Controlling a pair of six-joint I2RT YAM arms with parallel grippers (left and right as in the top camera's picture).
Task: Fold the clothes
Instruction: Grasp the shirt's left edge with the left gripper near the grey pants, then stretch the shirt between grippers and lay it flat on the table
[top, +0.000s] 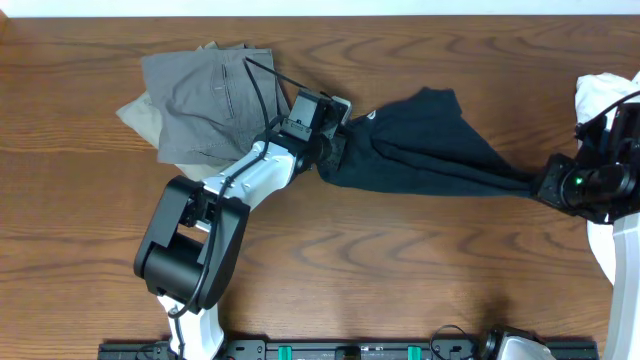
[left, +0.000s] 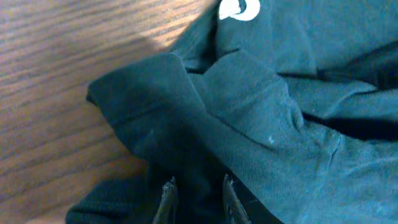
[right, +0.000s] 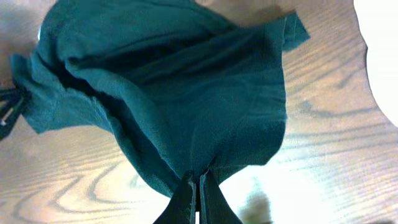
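The shirt's label end lies bunched under my left gripper, which should pinch the shirt's raised fold (left: 152, 102) and lift it taut before spreading.
A dark teal shirt (top: 430, 145) lies stretched across the middle of the wooden table (top: 400, 270) between my two grippers. My left gripper (top: 335, 143) is at the shirt's bunched left end, and its fingers (left: 197, 194) are slightly apart at the dark cloth (left: 249, 112). A white label (left: 239, 9) shows near that end. My right gripper (top: 541, 184) is shut on the shirt's right end, with the fingers (right: 199, 186) pinching the edge of the cloth (right: 186, 93).
Folded grey trousers (top: 205, 95) lie on a beige garment (top: 138, 112) at the back left, just behind my left arm. White cloth (top: 603, 95) lies at the right edge near my right arm.
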